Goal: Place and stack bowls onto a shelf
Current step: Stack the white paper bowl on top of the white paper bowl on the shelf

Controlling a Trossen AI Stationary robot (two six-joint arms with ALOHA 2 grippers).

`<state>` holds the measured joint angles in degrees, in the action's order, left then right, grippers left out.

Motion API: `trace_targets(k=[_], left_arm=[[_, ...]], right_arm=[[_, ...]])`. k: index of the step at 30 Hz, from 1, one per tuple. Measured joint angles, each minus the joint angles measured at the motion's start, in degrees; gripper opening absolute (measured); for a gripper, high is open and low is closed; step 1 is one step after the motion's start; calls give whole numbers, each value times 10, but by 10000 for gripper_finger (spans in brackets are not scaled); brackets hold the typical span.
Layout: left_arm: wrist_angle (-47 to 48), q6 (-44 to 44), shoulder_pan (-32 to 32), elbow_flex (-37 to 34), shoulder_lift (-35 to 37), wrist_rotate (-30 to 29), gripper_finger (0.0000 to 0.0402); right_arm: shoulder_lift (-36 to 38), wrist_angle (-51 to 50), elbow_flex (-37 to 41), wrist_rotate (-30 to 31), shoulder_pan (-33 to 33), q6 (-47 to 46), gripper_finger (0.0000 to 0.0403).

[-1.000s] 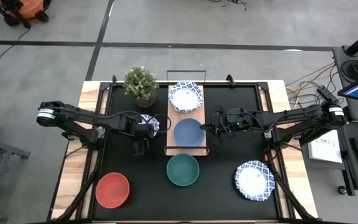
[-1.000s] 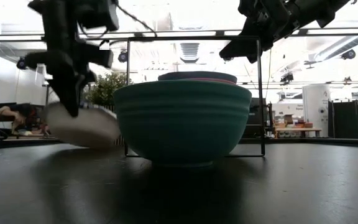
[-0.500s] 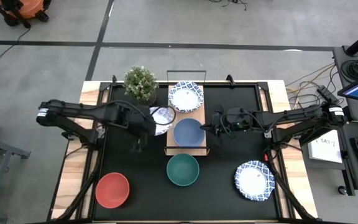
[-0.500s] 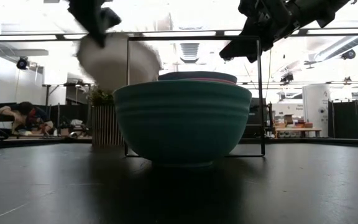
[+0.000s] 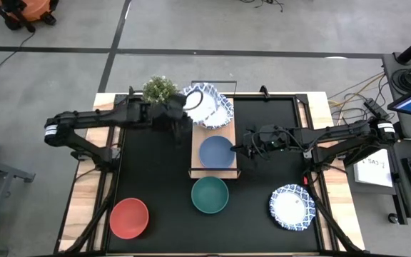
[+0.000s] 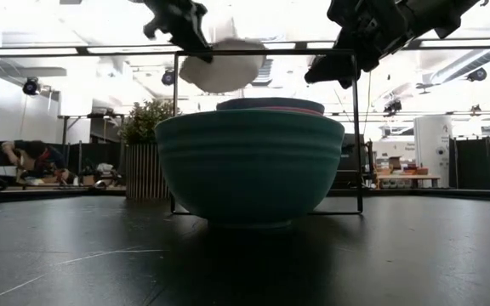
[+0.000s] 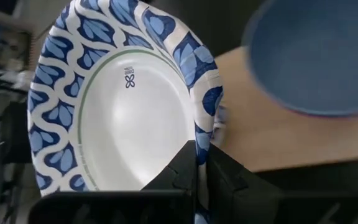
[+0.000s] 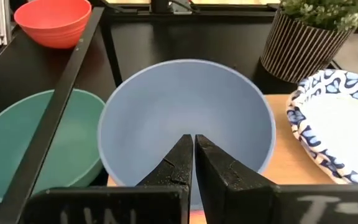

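The robot's left gripper should set the white bowl down inside the second patterned bowl at the shelf's far end (image 5: pixel 217 111).
My left gripper (image 5: pixel 183 108) is shut on a white bowl with a blue-patterned rim (image 5: pixel 198 102) and holds it in the air over the shelf's far end. A second patterned bowl (image 5: pixel 220 116) sits there on the wooden shelf board (image 5: pixel 198 146). Nearer on the board, a blue bowl (image 5: pixel 216 151) is nested in a pink bowl (image 6: pixel 270 110). My right gripper (image 5: pixel 238 148) is shut and hovers just above the blue bowl's right rim. A green bowl (image 5: pixel 210 194), a red bowl (image 5: pixel 129 218) and a third patterned bowl (image 5: pixel 292 207) rest on the black mat. My left gripper pinches the patterned bowl's rim (image 7: pixel 201 127) between its two fingers, coming from the table's left. The bowl is lifted clear and tilted, its open side turned partly toward the gripper; in the low view the bowl (image 6: pixel 224 72) hangs above the stacked bowls.
A potted plant (image 5: pixel 160 91) stands at the far edge, just left of the shelf and right beside my left gripper. The shelf's thin black wire frame (image 6: pixel 353 127) rises around the board. The green bowl sits close to the shelf's near end.
My left gripper has risen from the mat left of the shelf and swung toward the far edge and to the right, carrying the patterned bowl. The bowl, which was low beside the shelf, is now lifted clear and tipped over the shelf's far end.
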<state>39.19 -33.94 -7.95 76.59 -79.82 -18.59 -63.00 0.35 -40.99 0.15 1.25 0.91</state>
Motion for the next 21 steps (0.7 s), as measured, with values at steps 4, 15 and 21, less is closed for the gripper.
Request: trace_targets(k=[4,15,21], left_arm=[[-88,-9,-38,-18,-28,0,0],[-143,-26,-78,-14,-135,1,0],[-146,-25,-83,-14,-159,33,0]], right_arm=[[2,-8,0,-2,-10,1,9],[20,-9,2,-1,-14,-1,9],[20,-14,4,-1,-14,-8,9]])
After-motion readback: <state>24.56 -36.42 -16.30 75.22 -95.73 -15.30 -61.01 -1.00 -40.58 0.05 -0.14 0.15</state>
